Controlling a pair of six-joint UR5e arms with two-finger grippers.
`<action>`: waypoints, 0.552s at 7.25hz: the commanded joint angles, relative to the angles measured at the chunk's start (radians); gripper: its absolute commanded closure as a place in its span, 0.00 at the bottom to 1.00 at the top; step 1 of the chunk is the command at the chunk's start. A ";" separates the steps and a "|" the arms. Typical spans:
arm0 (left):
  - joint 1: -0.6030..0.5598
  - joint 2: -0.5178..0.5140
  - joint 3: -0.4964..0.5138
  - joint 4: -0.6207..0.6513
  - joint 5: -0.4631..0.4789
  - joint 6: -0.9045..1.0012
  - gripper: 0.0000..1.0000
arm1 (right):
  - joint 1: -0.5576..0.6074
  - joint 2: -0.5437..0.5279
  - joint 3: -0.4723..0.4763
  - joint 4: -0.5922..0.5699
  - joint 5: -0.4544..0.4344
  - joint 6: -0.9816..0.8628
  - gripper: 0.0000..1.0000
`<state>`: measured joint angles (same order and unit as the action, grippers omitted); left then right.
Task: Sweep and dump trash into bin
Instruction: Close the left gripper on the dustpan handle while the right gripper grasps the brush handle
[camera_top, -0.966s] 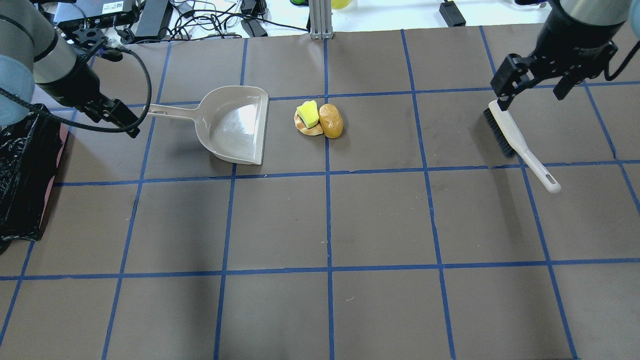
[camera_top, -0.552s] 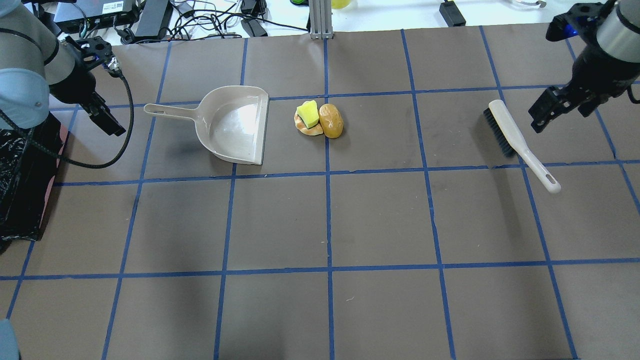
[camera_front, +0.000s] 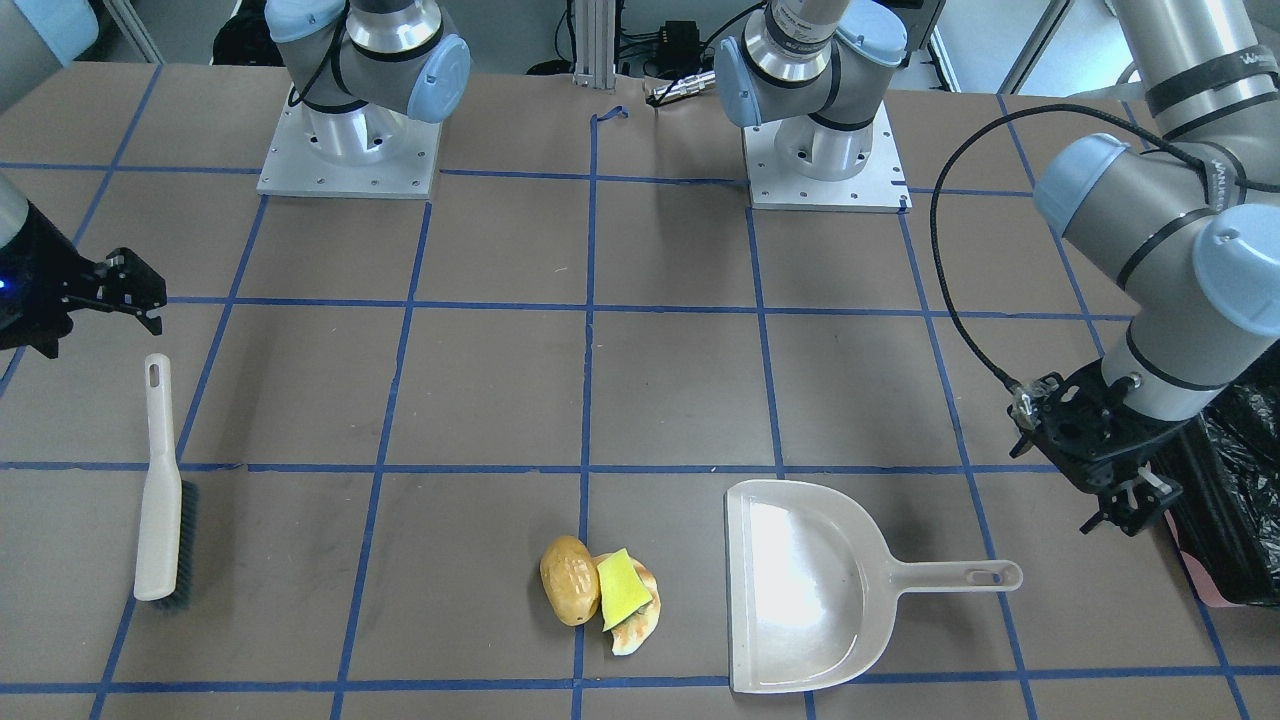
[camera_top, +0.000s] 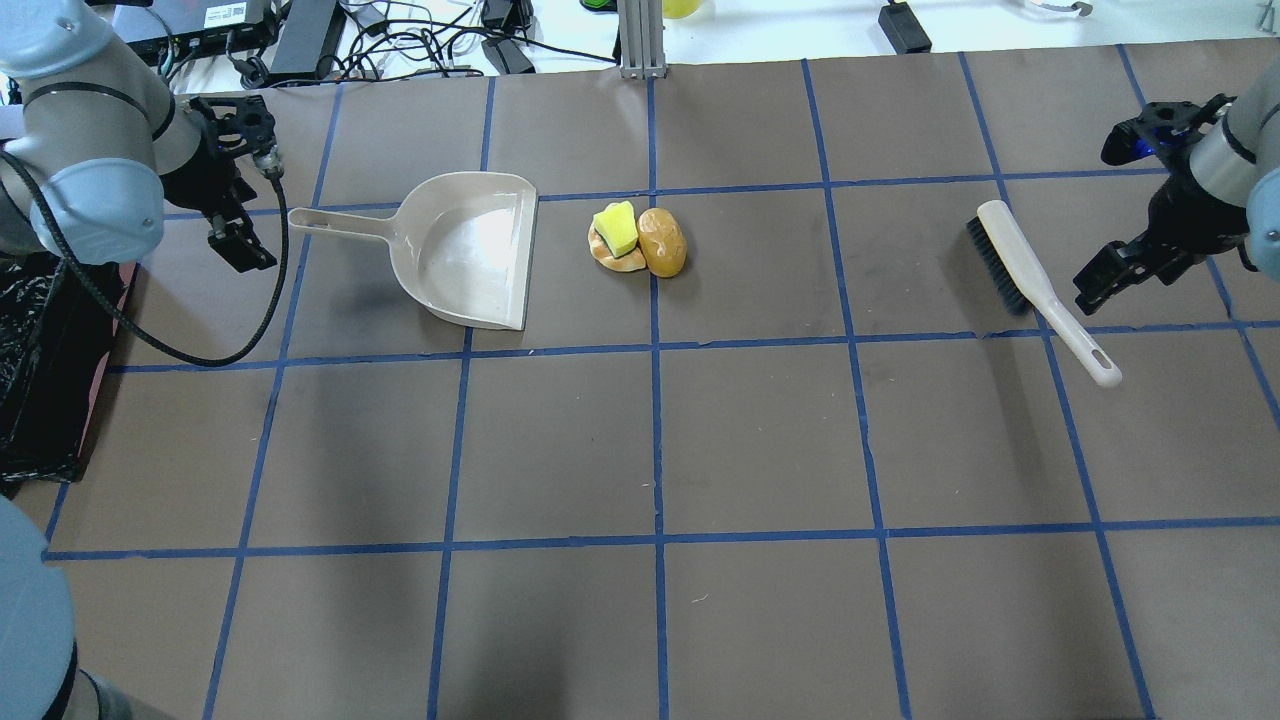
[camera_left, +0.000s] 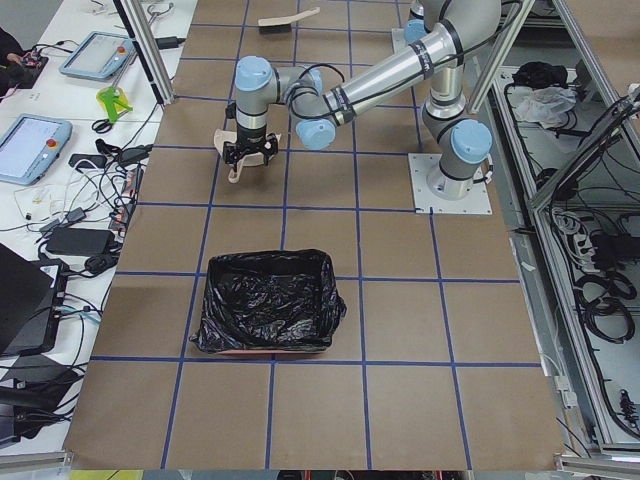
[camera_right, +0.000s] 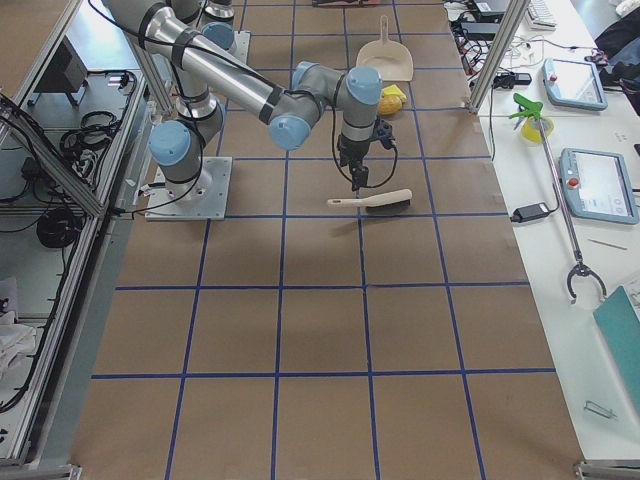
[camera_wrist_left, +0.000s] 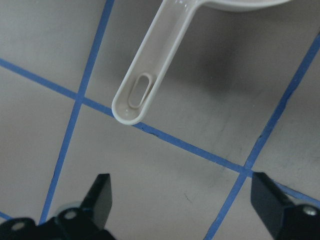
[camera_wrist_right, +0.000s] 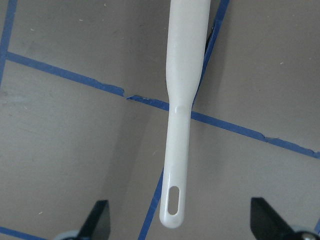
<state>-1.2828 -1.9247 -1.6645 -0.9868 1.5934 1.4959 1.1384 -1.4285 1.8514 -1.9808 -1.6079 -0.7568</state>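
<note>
The robot's left gripper needs to next move to the handle of the beige dustpan and close there, across the handle's long hole (camera_front: 973, 577) (camera_wrist_left: 143, 83).
The trash (camera_top: 637, 240) is a small pile: a brown potato (camera_top: 662, 241), a yellow sponge (camera_top: 616, 229) and a tan bread scrap (camera_top: 622, 261). It lies just right of the beige dustpan (camera_top: 470, 250). My left gripper (camera_top: 240, 245) is open and empty, just off the end of the dustpan handle (camera_wrist_left: 150, 75). My right gripper (camera_top: 1100, 280) is open and empty, above the handle of the white brush (camera_top: 1030, 275), whose handle (camera_wrist_right: 182, 100) points between the fingers. The black-lined bin (camera_top: 40, 360) stands at the table's left edge.
Blue tape lines grid the brown table. Cables and electronics (camera_top: 300, 30) lie beyond the far edge, with a metal post (camera_top: 640, 40) at its middle. The two arm bases (camera_front: 350, 150) stand at the robot side.
My right gripper moved from over the brush head to the right and nearer, to beside the brush handle. My left wrist turned and shifted, its gripper staying near the dustpan handle's end.
</note>
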 joint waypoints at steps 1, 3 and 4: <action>-0.036 -0.072 0.061 0.004 0.022 0.144 0.00 | -0.002 0.090 0.005 -0.062 0.003 0.000 0.00; -0.052 -0.146 0.135 0.003 0.023 0.225 0.02 | -0.002 0.143 0.003 -0.102 -0.015 0.001 0.00; -0.056 -0.167 0.146 0.005 0.011 0.227 0.03 | -0.002 0.151 0.006 -0.096 -0.015 0.005 0.00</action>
<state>-1.3303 -2.0590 -1.5418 -0.9832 1.6128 1.7056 1.1367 -1.2951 1.8557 -2.0698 -1.6178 -0.7546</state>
